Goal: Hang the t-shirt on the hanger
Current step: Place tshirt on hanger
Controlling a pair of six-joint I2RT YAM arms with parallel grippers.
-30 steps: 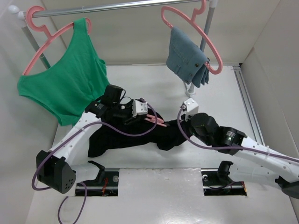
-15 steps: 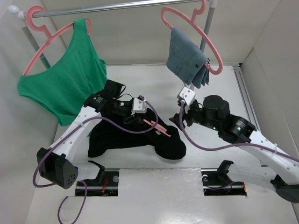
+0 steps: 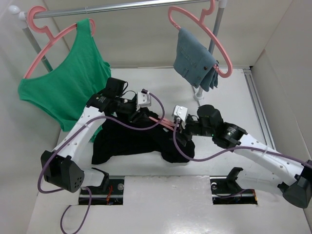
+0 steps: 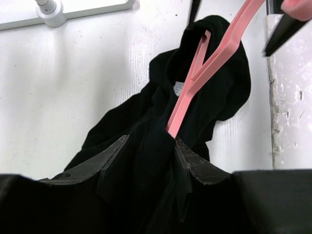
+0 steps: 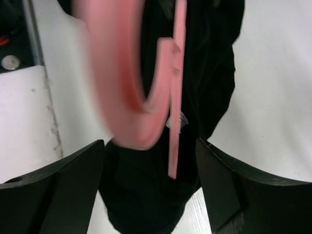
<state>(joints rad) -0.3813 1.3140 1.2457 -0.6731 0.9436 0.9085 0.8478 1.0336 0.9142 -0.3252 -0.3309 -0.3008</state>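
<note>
My left gripper is pinching the t-shirt where the hanger goes in. It should open and grab the t-shirt's shoulder [image 4: 146, 190] farther from the hanger's hook.
The black t-shirt [image 3: 127, 140] lies bunched on the white table, one end lifted in my left gripper [image 3: 141, 115]. The left wrist view shows that gripper [image 4: 151, 142] shut on a fold of the t-shirt [image 4: 214, 97], with the salmon-pink hanger [image 4: 210, 66] running out of the cloth right at the jaws. The hanger [image 3: 164, 122] sticks out toward my right gripper [image 3: 181, 127]. In the right wrist view, the right gripper [image 5: 150, 146] is open, and the blurred hook of the hanger [image 5: 122, 97] hangs between its fingers above the t-shirt [image 5: 146, 200].
A green tank top [image 3: 68, 92] and a grey-blue denim cloth [image 3: 195, 61] hang on pink hangers from the rail at the back. The rack's white foot [image 3: 199, 92] stands just behind my right arm. White walls close in on both sides.
My right gripper has opened, letting go of the t-shirt's right end, and swung left to the hanger's hook. The left gripper stays shut and has lifted the cloth and hanger slightly.
</note>
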